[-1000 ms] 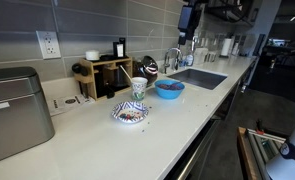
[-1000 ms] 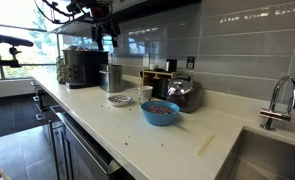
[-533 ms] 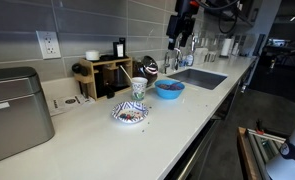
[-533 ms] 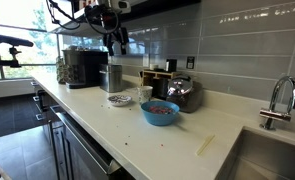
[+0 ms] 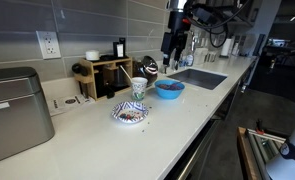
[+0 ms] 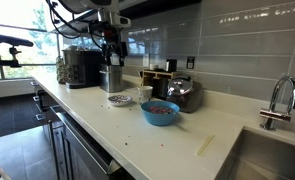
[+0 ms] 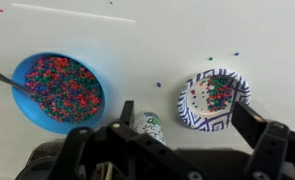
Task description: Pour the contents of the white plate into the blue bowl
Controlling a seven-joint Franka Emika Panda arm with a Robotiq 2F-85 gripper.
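Note:
Next, the gripper will move to the white plate's rim [image 5: 146, 109] [image 7: 182, 106], on the side that faces the blue bowl, and close there.
The white plate [image 7: 213, 101] with a blue patterned rim lies on the white counter and holds a small heap of dark and coloured bits [image 7: 219, 92]. It shows in both exterior views [image 5: 130, 113] [image 6: 119, 99]. The blue bowl [image 7: 57, 92] [image 5: 169, 89] [image 6: 160, 112] stands apart from it, full of multi-coloured bits. A patterned cup [image 7: 151, 126] stands between them. My gripper [image 7: 187, 125] is open and empty, well above the counter over the cup and the plate, and it shows in both exterior views [image 5: 170, 45] [image 6: 112, 50].
A sink [image 5: 197, 77] with a faucet [image 6: 277, 100] lies past the bowl. A wooden rack [image 5: 107, 75], a glass jar of coffee beans [image 6: 182, 92] and a metal canister [image 6: 111, 78] line the wall. A grey box [image 5: 12, 110] stands at the counter's other end.
My gripper has come down and moved slightly sideways. The plate, cup and bowl have not moved.

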